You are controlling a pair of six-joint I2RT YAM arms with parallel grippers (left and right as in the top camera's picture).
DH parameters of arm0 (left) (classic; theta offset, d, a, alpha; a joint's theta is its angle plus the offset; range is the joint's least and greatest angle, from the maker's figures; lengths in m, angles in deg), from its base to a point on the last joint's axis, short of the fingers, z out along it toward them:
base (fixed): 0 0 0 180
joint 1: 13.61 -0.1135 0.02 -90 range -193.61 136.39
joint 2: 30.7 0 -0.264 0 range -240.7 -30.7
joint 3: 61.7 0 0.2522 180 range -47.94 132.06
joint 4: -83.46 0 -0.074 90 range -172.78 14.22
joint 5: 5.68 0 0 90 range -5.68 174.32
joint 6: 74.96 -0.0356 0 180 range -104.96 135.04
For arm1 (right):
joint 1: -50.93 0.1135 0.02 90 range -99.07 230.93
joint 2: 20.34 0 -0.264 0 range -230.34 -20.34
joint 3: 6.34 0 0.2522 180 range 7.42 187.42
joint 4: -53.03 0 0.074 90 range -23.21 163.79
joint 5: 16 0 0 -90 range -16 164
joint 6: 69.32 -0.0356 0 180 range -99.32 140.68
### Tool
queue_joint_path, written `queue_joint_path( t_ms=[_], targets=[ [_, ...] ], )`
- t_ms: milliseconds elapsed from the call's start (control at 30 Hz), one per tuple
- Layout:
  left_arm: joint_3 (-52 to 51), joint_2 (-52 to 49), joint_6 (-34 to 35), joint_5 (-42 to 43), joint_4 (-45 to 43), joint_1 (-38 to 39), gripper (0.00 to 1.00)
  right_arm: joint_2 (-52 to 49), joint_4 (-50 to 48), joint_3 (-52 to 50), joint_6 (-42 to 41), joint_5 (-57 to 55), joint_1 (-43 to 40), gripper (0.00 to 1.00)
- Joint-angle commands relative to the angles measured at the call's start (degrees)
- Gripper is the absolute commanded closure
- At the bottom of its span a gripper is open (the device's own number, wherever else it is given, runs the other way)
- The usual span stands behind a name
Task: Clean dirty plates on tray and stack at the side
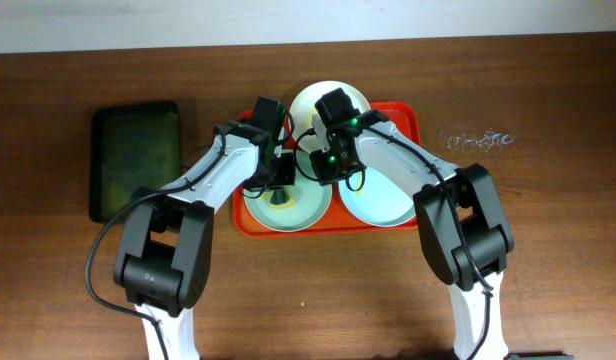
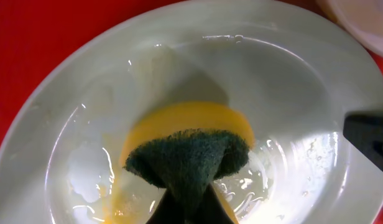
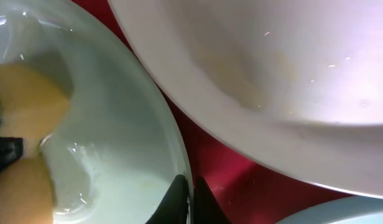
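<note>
The wet mint plate will go down from my right gripper over the water marks on the brown table (image 1: 471,125) beside the red-orange tray.
The red-orange tray (image 1: 408,120) holds three plates. My left gripper (image 1: 278,178) is shut on a yellow-and-green sponge (image 2: 188,149) and presses it into the wet, yellow-smeared mint plate (image 2: 73,93) at the tray's front left (image 1: 303,212). My right gripper (image 3: 190,200) is shut on that plate's right rim (image 3: 135,124) and shows in the overhead view (image 1: 326,172). A white plate (image 1: 318,98) sits at the tray's back and fills the upper right of the right wrist view (image 3: 272,68). A second mint plate (image 1: 383,205) lies at the front right.
A smaller dark green tray (image 1: 136,160) lies on the brown table (image 1: 548,220) left of the red tray. Both arms reach in over the tray from either side. The right finger (image 2: 373,138) shows at the plate's edge in the left wrist view.
</note>
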Motion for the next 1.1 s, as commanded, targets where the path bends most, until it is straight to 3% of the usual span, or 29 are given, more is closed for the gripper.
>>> queue_joint_path(
  t_ms=[0, 167, 233, 333, 500, 733, 867, 967, 1067],
  targets=[
    [-2.3, 0.3, 0.1, -8.9, -1.1, 0.0, 1.0, -1.5, 0.5, -0.6, 0.3, -1.2, 0.5, 0.96],
    [-3.7, 0.5, 0.1, -34.9, 2.4, 0.0, 1.0, -1.5, 0.6, -0.7, 0.3, -1.2, 0.5, 0.96],
    [-2.8, 1.7, 0.1, -36.9, 2.9, 0.0, 1.0, -1.5, 0.6, -0.6, 0.3, -1.2, 0.5, 0.96],
    [-0.6, 5.6, 0.1, -31.4, 2.6, 0.1, 1.0, -1.5, 0.6, -0.6, 0.3, -1.2, 0.5, 0.96],
    [-0.9, 7.5, 0.1, -2.7, -2.2, 0.1, 1.0, -1.5, 0.5, -0.6, 0.3, -1.2, 0.5, 0.96],
    [-1.0, -1.2, 0.1, 0.1, -2.7, 0.1, 1.0, -1.5, 0.7, -0.7, 0.3, -1.2, 0.5, 0.96],
    [-1.0, -3.6, 0.1, -11.5, -2.0, 0.0, 1.0, -1.5, 0.7, -0.6, 0.3, -1.2, 0.5, 0.96],
    [0.0, -2.3, 0.2, -31.3, 2.9, 0.0, 1.0, -1.5, 0.7, -0.6, 0.3, -1.2, 0.5, 0.96],
    [0.7, 1.2, 0.4, -38.1, 6.2, 0.0, 1.0, -1.5, 0.2, -0.6, 0.3, -1.3, 0.5, 0.96]
  ],
)
